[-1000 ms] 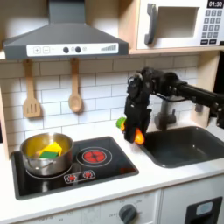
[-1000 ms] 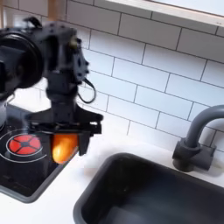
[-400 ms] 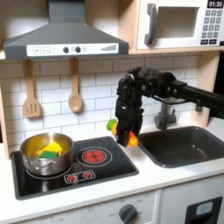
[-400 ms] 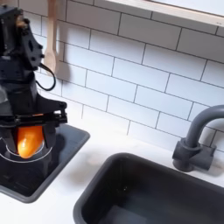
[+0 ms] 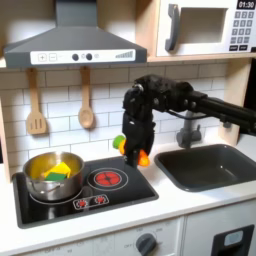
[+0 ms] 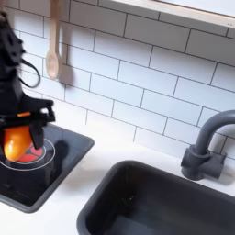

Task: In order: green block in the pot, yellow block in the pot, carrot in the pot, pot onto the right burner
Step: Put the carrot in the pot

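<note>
My gripper is going to let go of the orange carrot, which hangs over the red burner now, inside the silver pot, on top of the yellow and green blocks [image 5: 60, 169].
My gripper [image 5: 135, 153] is shut on the orange carrot [image 5: 139, 156], whose green leafy end [image 5: 119, 143] points to the first exterior view's left. It hangs above the right edge of the stove top [image 5: 140, 188], over the red right burner [image 5: 106, 178]. In the second exterior view the carrot [image 6: 16, 144] sits between my fingers at the left edge. The silver pot [image 5: 54, 173] stands on the left burner in the first exterior view, with the yellow block [image 5: 66, 162] and the green block [image 5: 56, 174] inside it.
A grey sink [image 5: 208, 165] with a faucet [image 6: 204, 147] lies to the first exterior view's right of the stove. Two wooden utensils [image 5: 86, 105] hang on the tiled wall under the range hood [image 5: 72, 45]. A microwave [image 5: 205, 27] sits up high.
My gripper has carried the carrot to the first exterior view's left, from near the sink's edge to above the stove's right side. The pot and blocks have not moved.
</note>
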